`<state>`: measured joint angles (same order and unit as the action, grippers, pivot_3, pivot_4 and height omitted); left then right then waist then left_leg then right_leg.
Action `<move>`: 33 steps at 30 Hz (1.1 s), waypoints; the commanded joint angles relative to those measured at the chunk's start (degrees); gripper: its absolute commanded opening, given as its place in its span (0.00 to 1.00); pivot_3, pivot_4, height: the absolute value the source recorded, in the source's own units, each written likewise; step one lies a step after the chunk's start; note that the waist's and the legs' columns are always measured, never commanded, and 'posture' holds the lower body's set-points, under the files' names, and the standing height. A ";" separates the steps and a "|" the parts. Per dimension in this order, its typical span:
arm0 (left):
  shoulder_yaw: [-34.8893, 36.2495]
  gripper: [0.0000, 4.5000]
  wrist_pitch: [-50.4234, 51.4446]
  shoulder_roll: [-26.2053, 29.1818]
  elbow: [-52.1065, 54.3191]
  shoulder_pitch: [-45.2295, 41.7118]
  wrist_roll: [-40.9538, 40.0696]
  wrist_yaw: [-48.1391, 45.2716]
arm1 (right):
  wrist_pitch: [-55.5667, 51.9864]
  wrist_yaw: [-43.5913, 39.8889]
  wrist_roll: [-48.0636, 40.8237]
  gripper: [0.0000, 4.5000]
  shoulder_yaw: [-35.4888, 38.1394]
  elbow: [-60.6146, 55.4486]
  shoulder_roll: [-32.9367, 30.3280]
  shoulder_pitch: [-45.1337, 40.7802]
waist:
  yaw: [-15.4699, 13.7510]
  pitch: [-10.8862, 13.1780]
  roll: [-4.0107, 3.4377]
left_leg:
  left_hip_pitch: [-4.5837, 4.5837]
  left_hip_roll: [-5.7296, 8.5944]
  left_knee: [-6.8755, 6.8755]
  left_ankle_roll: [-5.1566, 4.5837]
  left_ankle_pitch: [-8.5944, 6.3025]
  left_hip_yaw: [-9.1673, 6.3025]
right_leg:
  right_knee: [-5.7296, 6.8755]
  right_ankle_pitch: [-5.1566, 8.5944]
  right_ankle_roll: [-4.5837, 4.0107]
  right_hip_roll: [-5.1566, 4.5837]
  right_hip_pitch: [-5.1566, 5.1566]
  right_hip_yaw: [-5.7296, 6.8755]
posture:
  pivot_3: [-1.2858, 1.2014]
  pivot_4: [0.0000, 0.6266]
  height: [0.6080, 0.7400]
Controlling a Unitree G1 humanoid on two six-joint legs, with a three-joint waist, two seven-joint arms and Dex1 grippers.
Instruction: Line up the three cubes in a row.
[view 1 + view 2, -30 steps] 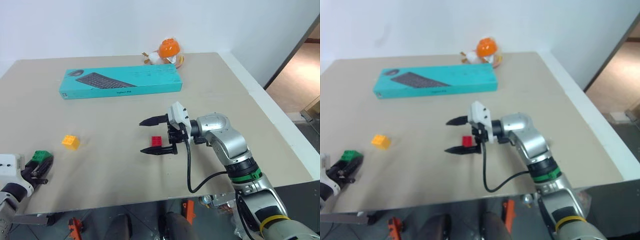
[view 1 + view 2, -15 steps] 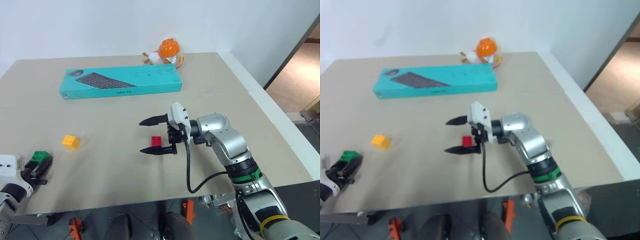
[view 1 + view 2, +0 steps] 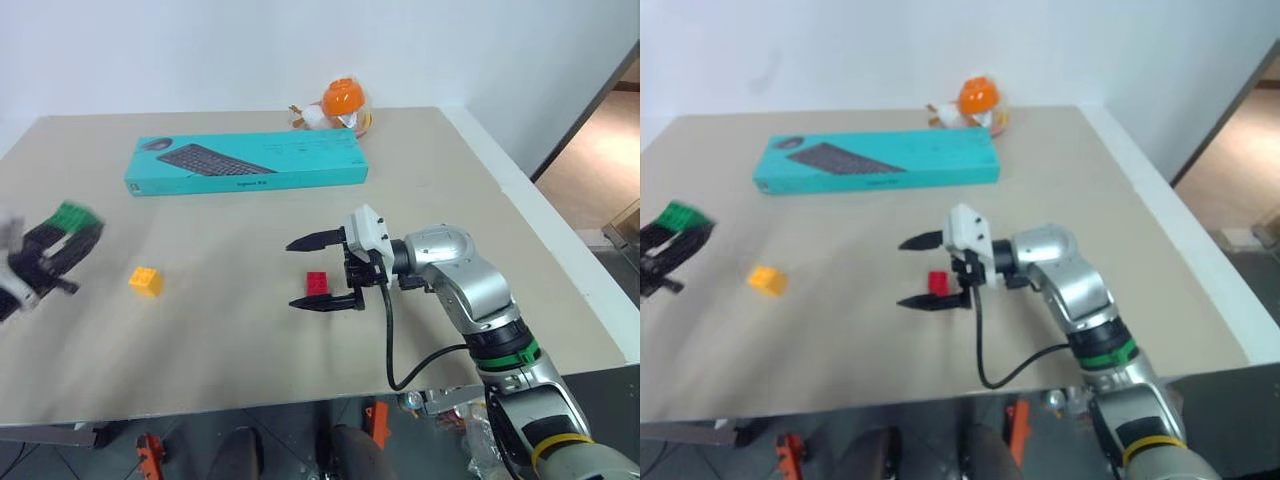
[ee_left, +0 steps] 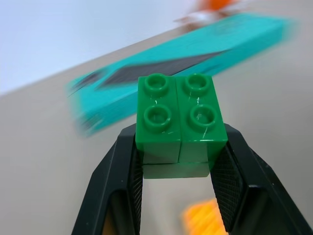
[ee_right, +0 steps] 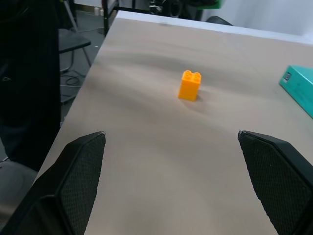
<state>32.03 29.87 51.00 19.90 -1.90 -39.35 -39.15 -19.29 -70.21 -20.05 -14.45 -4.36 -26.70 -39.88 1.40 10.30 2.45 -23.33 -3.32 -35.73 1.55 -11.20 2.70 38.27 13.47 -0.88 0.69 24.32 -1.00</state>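
The robot's left gripper will release the green cube on the table (image 3: 271, 288) next to the red cube, toward the yellow-orange cube.
My left gripper (image 3: 66, 226) is shut on the green cube (image 4: 180, 115) and holds it in the air over the table's left side, studs up. The yellow-orange cube (image 3: 145, 281) rests on the table a little right of and below that gripper in the head views. Near the table's middle stands the red cube (image 3: 317, 282). My right gripper (image 3: 303, 272) points left above the table, open wide, over the red cube and not touching it. The right wrist view looks across the tabletop to the yellow-orange cube (image 5: 190, 85).
A long teal keyboard box (image 3: 245, 162) lies across the back of the table (image 3: 480, 190). A round orange toy (image 3: 340, 102) sits behind its right end. The table's front edge runs just below both arms, and a black cable hangs from my right wrist.
My left gripper has lifted the green cube from low at the front-left edge, up and slightly to the left. The right gripper and the red and yellow-orange cubes have stayed put.
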 commanded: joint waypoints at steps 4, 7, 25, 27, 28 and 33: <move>-17.67 0.29 -4.80 2.66 -7.56 -11.05 4.44 -17.09 | -0.58 2.64 -1.03 1.00 3.63 -3.90 -1.81 0.49 | -0.02 0.01 0.00 | -0.04 0.03 0.02 0.03 -0.02 0.24 | 0.01 0.02 0.01 0.10 0.06 -0.02 | 0.52 0.24 1.00; -26.10 0.29 -9.97 0.72 -13.80 -16.96 9.11 -24.53 | -1.08 3.71 -0.98 1.00 4.16 -4.73 -2.64 1.31 | 0.00 0.01 -0.01 | -0.05 -0.01 0.05 0.06 -0.04 0.22 | 0.01 0.04 -0.05 0.28 0.12 -0.06 | 0.52 0.24 1.00; -44.16 0.29 -33.87 -16.19 -50.64 -40.04 26.56 -45.23 | -2.33 6.70 0.18 1.00 4.74 -8.15 -6.69 6.25 | -0.05 0.02 -0.03 | -0.42 -0.06 -0.54 -0.14 -0.17 0.16 | 0.28 0.04 -0.03 0.62 0.32 -0.10 | 0.52 0.24 1.00; -44.81 0.29 -35.15 -16.90 -52.40 -40.78 28.02 -46.05 | -2.90 7.21 0.05 1.00 5.01 -9.18 -7.25 6.85 | -0.09 0.01 -0.02 | -0.66 -0.04 -0.70 -0.15 -0.17 0.14 | 0.47 0.05 0.00 0.60 0.57 -0.10 | 0.52 0.24 1.00; -45.03 0.29 -35.96 -17.16 -53.29 -41.06 28.72 -46.34 | -3.15 7.43 -0.02 1.00 5.11 -9.61 -7.49 7.10 | -0.09 0.02 -0.02 | -0.88 -0.02 -0.85 -0.15 -0.17 0.16 | 0.68 0.06 0.02 0.59 0.79 -0.10 | 0.52 0.24 1.00; -45.21 0.29 -37.40 -18.49 -55.86 -42.17 30.17 -47.08 | -3.95 8.20 -0.48 1.00 5.47 -11.26 -8.48 8.21 | -0.09 0.02 -0.02 | -0.94 -0.01 -0.99 -0.16 -0.15 0.13 | 0.81 -0.01 0.05 0.59 0.85 -0.09 | 0.52 0.24 1.00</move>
<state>-13.33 -6.45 32.59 -35.81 -42.75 -9.47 -85.50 -23.28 -62.29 -19.49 -10.98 -12.58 -34.63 -31.69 1.32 10.32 2.43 -24.26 -3.32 -36.73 1.38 -11.34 2.83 39.09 13.43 -0.81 1.29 25.17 -1.09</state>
